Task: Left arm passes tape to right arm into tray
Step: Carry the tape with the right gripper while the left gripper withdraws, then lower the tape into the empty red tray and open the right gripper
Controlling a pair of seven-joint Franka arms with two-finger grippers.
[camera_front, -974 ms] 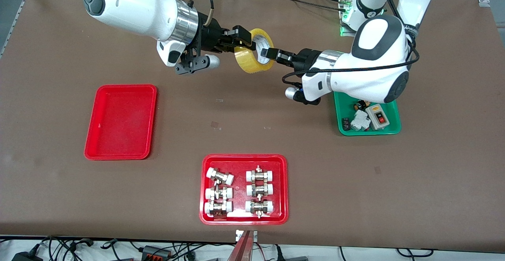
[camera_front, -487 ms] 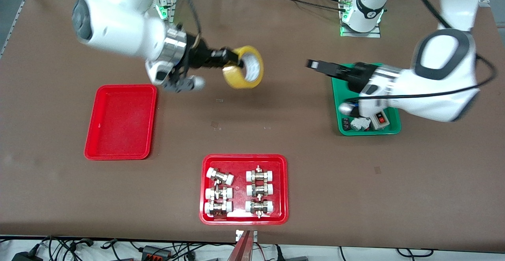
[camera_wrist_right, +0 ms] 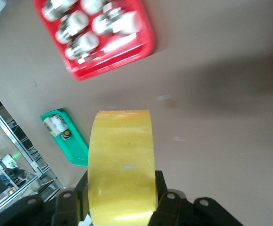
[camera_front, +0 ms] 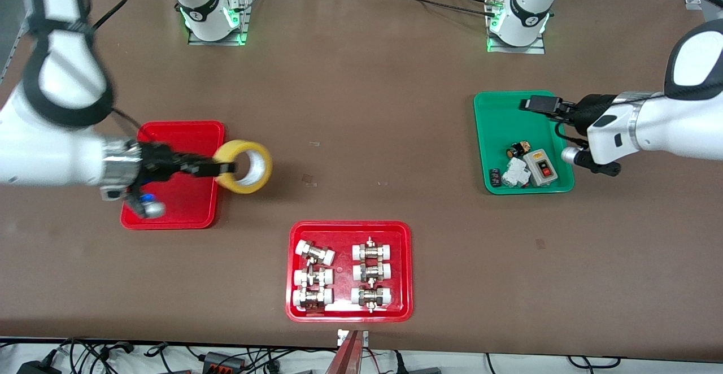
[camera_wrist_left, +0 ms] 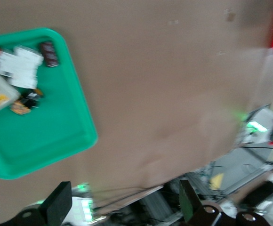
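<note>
The yellowish tape roll will drop from my right gripper into the middle of the plain red tray [camera_front: 177, 174].
My right gripper [camera_front: 221, 167] is shut on the yellowish tape roll [camera_front: 244, 166] and holds it in the air just past the plain red tray's [camera_front: 186, 137] edge toward the table's middle. In the right wrist view the tape [camera_wrist_right: 122, 165] sits clamped between the black fingers [camera_wrist_right: 160, 188]. My left gripper [camera_front: 536, 104] is open and empty over the green tray [camera_front: 497, 108]; the left wrist view shows its two fingers [camera_wrist_left: 56, 207] wide apart with nothing between them.
A red tray of metal fittings [camera_front: 349, 271] lies near the front camera at mid table. The green tray holds a switch box [camera_front: 541, 167] and small electrical parts. The arm bases [camera_front: 515, 12] stand along the table's top edge.
My right arm has carried the tape from mid table toward the plain red tray. My left arm has let go and drawn back over the green tray.
</note>
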